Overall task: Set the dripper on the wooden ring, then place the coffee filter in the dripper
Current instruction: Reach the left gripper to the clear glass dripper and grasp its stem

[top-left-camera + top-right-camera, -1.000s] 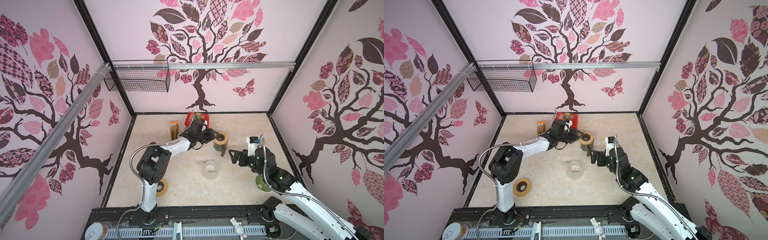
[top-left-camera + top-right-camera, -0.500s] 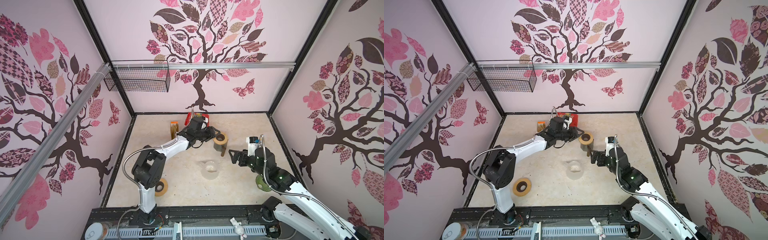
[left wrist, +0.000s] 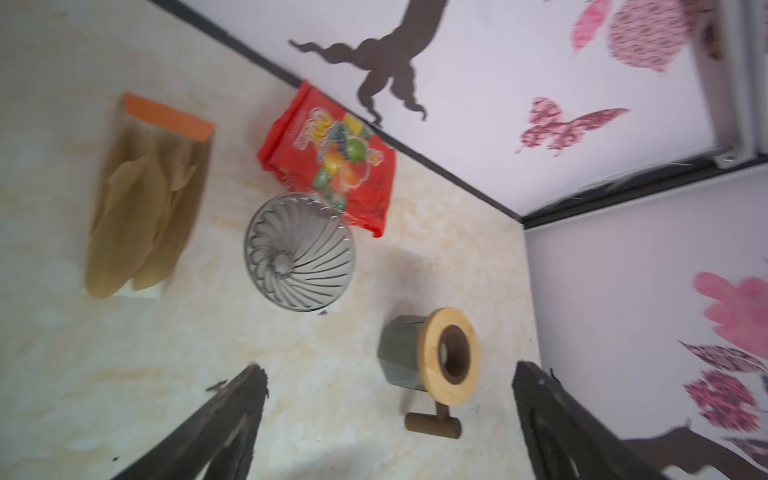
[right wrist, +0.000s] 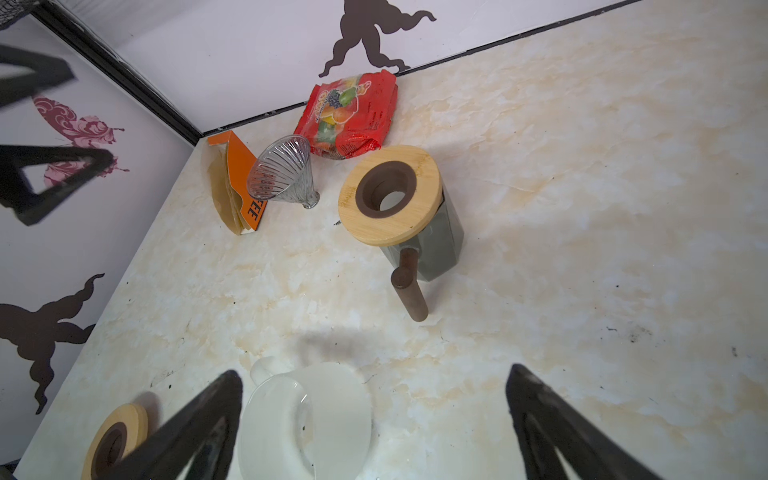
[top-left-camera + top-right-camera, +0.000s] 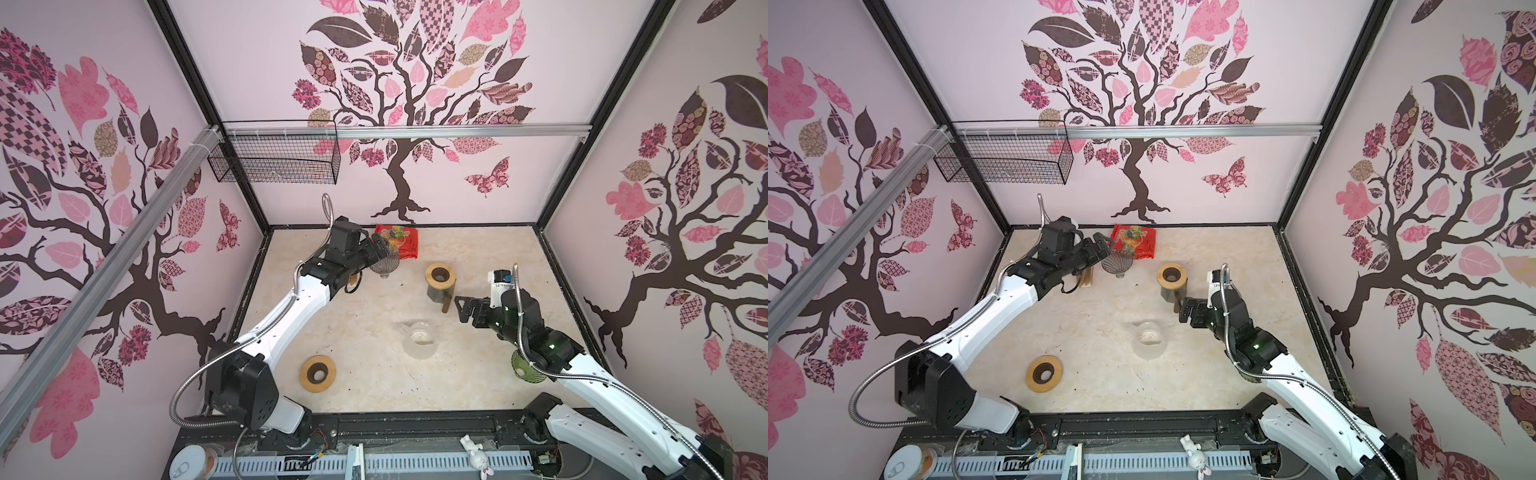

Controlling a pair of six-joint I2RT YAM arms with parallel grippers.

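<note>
The robot's left gripper should next go to the dripper's rim (image 5: 373, 261) (image 3: 250, 266), on the side that faces the orange box of coffee filters, and close there.
The dripper (image 3: 299, 251) is a clear ribbed glass cone. It stands upright with its narrow end on the table near the back, as both top views show (image 5: 384, 262) (image 5: 1117, 264). Brown paper coffee filters (image 3: 145, 216) (image 4: 226, 195) fill an orange box right beside it. My left gripper (image 3: 388, 370) (image 5: 380, 245) is open and empty, hanging above and to the left of the dripper without touching it. My right gripper (image 4: 374, 374) (image 5: 459, 307) is also open and empty, to the right of the middle of the table.
A grey pot with a wooden ring lid and handle (image 5: 440, 280) (image 4: 395, 199) stands mid-table. A clear glass jug (image 5: 419, 338) sits below my right gripper. A loose wooden ring (image 5: 318, 373) lies front left. A red snack bag (image 5: 397, 241) lies at the back wall.
My left gripper's jaws have spread wide. The arm has drawn back from the grey pot toward the rear left, and the dripper now stands free of the jaws. The right arm has moved slightly to the left.
</note>
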